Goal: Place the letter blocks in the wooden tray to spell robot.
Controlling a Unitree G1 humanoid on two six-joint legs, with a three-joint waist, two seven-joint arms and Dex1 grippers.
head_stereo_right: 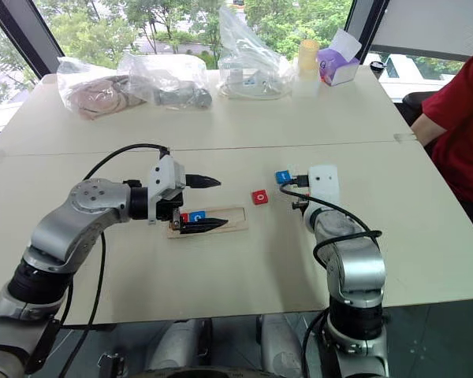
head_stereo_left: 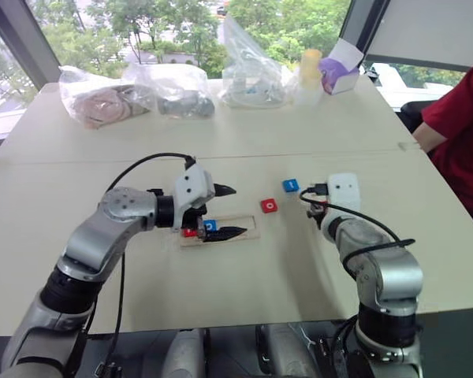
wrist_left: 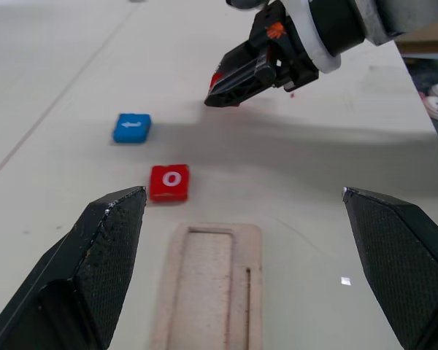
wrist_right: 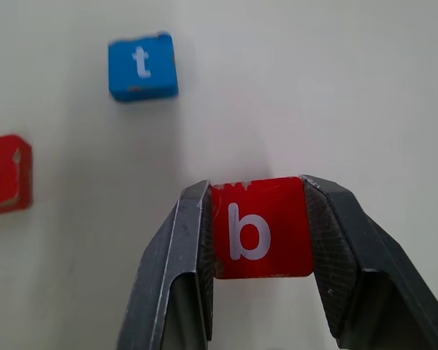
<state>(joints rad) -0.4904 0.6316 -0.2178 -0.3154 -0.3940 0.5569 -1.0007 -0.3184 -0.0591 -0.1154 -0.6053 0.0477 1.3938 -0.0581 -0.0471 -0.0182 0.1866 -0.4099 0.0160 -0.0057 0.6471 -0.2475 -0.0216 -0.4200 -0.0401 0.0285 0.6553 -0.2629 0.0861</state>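
Observation:
The robot's right gripper pinches the side of the "b" block that must meet the blue tile, so it should set the block down and grip its top and bottom edges (wrist_right: 263, 184).
The wooden tray (head_stereo_left: 243, 228) lies mid-table with a red tile (head_stereo_left: 189, 232) and a blue tile (head_stereo_left: 210, 226) at its left end. My left gripper (head_stereo_left: 226, 211) hovers open over that end, pointing right along the tray (wrist_left: 212, 284). A red "o" block (head_stereo_left: 269, 205) and a blue "t" block (head_stereo_left: 290, 186) lie loose on the table to the tray's right. Further right, my right gripper (wrist_right: 255, 186) is shut on a red "b" block (wrist_right: 259, 227), close above the table. The loose blocks also show past it: the "t" block (wrist_right: 141, 65) and "o" block (wrist_right: 4, 175).
Several clear plastic bags (head_stereo_left: 173, 90) stand along the table's far edge, with a yellow cup (head_stereo_left: 310, 63) and a tissue box (head_stereo_left: 340, 71) beside them. A person in a red shirt (head_stereo_left: 461, 134) sits at the right side. A seam (head_stereo_left: 299, 153) crosses the table.

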